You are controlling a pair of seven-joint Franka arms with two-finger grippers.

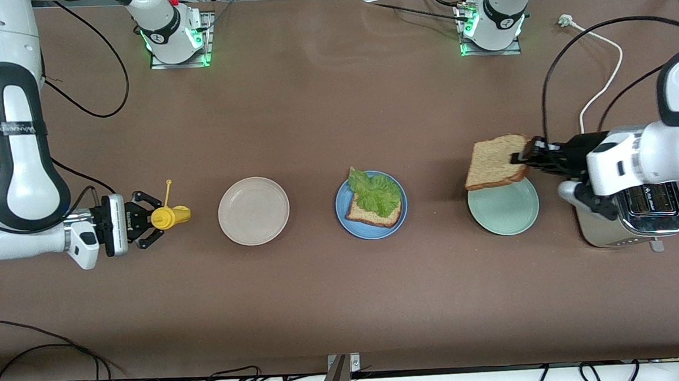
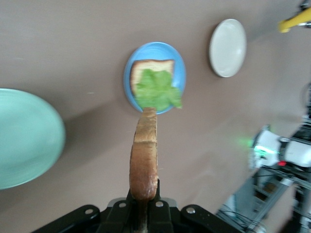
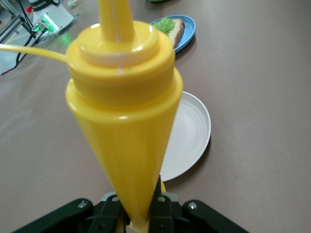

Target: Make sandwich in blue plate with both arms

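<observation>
The second toast slice, now hanging over the pale mint-green plate, will be released by my left gripper on top of the green lettuce leaf (image 1: 373, 198) (image 2: 156, 86) in the blue plate.
The blue plate (image 1: 342, 205) sits mid-table and carries one toast slice (image 1: 370, 215) with a green lettuce leaf (image 1: 378, 193) on top. A second toast slice (image 1: 496, 161) hangs over the pale mint-green plate (image 1: 504, 213), with my left gripper (image 1: 520, 157) shut on its edge. In the left wrist view this slice (image 2: 144, 155) stands edge-on in the left gripper (image 2: 144, 194), and the blue plate (image 2: 177, 63) lies ahead of it. At the right arm's end of the table my right gripper (image 1: 155, 218) is shut on a yellow squeeze bottle (image 1: 171, 216), which fills the right wrist view (image 3: 124, 111).
A bare beige plate (image 1: 253, 210) lies between the yellow bottle and the blue plate. A silver toaster (image 1: 641, 213) stands at the left arm's end, under the left arm's wrist. Cables run along the table's edge nearest the camera.
</observation>
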